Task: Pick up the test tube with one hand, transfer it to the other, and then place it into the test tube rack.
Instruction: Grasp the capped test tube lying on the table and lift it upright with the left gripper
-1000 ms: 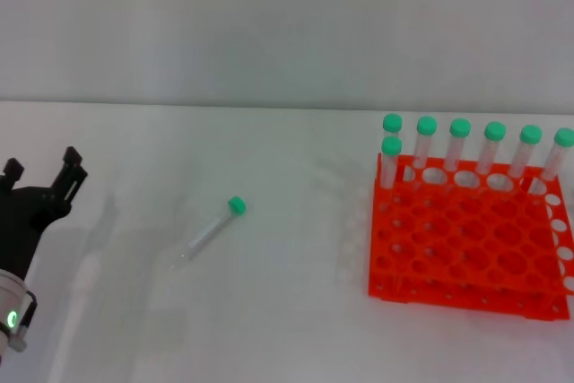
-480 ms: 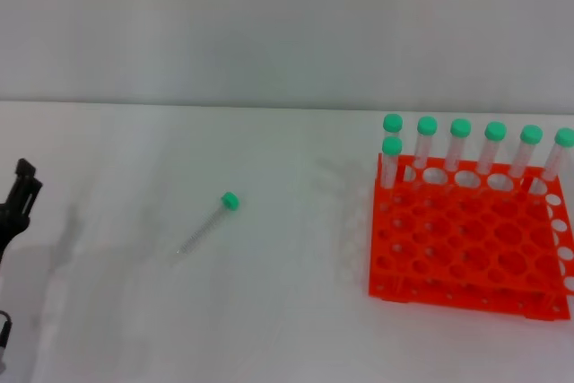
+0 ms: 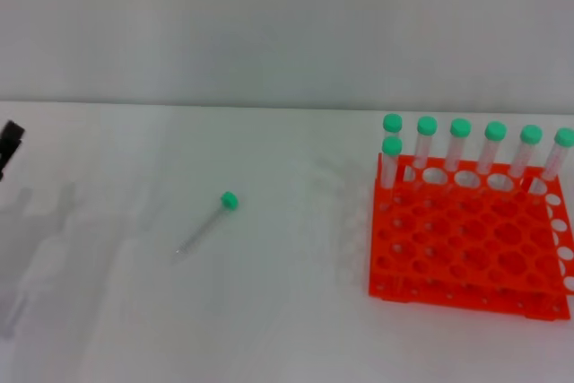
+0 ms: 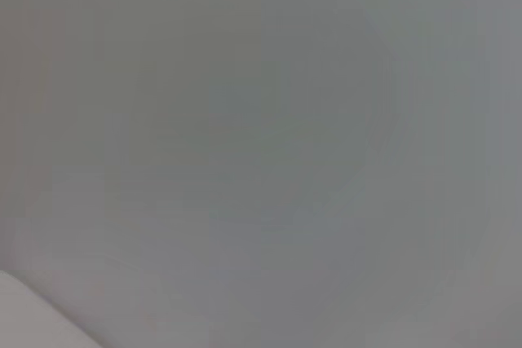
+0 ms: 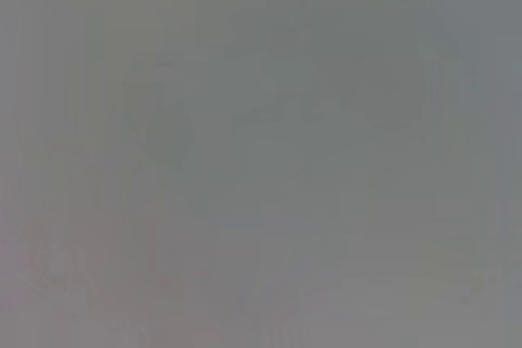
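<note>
My left gripper should grip the bottom end (image 3: pixel 186 246) of the loose test tube, and the tube's green cap will stay free.
A slim clear test tube (image 3: pixel 206 223) with a green cap lies flat on the white table, left of the middle. The orange-red test tube rack (image 3: pixel 471 248) stands at the right, with several green-capped tubes (image 3: pixel 460 145) upright along its back rows. Only a black tip of my left gripper (image 3: pixel 9 144) shows at the far left edge, well away from the loose tube. My right gripper is out of view. Both wrist views show only plain grey.
The white table (image 3: pixel 269 311) runs back to a grey wall. The arm's faint shadow falls on the table at the far left (image 3: pixel 36 230).
My left gripper has drawn back to the left, almost out of the head view. The loose tube shifted slightly left at first and now lies still.
</note>
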Tool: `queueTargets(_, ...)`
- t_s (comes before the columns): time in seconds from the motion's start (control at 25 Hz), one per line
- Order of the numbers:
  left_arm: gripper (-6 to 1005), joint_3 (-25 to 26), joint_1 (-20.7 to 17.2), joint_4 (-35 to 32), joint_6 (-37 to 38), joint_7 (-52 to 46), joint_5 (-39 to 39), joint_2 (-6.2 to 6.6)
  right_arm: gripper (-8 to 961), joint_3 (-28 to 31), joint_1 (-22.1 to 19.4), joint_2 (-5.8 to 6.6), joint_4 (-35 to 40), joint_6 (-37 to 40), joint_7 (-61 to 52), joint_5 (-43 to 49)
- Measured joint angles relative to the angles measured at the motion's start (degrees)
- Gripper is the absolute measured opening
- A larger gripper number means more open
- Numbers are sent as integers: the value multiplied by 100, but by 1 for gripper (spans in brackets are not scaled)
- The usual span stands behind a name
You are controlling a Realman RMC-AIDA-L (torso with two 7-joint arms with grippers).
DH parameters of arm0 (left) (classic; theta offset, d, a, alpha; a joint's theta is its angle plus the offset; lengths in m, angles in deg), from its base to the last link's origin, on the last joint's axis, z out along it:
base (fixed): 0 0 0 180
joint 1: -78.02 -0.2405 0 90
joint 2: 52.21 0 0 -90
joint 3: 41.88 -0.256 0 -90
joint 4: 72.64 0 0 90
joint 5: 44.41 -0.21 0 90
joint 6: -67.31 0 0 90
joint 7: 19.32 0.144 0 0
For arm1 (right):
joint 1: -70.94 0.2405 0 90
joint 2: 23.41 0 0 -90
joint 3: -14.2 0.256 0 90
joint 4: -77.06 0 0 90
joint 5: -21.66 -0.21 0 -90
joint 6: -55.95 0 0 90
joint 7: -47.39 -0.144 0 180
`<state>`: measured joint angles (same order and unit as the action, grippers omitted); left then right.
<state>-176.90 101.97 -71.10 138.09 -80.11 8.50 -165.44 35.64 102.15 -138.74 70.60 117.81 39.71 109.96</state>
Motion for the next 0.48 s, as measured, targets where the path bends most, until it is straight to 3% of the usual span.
queueTargets(0.08, 890, -72, 286, 493, 16, -813, -526, 151, 856, 0, 10, 1, 5, 45, -1, -1)
queueTargets(0.16, 890, -417, 617, 1071, 46, -1706, -927, 282, 856, 0, 18, 1, 5, 86, -2, -2)
queueTargets(0.2, 890, -838, 814, 1414, 75, -2240, -1032, 343, 856, 0, 22, 1, 6, 118, -3, -3)
queueTargets(0.36, 889, -2468, 1245, 2346, 195, -3700, -1080, 421, 856, 0, 23, -10, -18, 172, -6, -6)
queueTargets(0.48, 889, -2883, 1610, 2918, 545, -4378, -1531, 450, 856, 0, 25, -15, -41, 177, -7, -6)
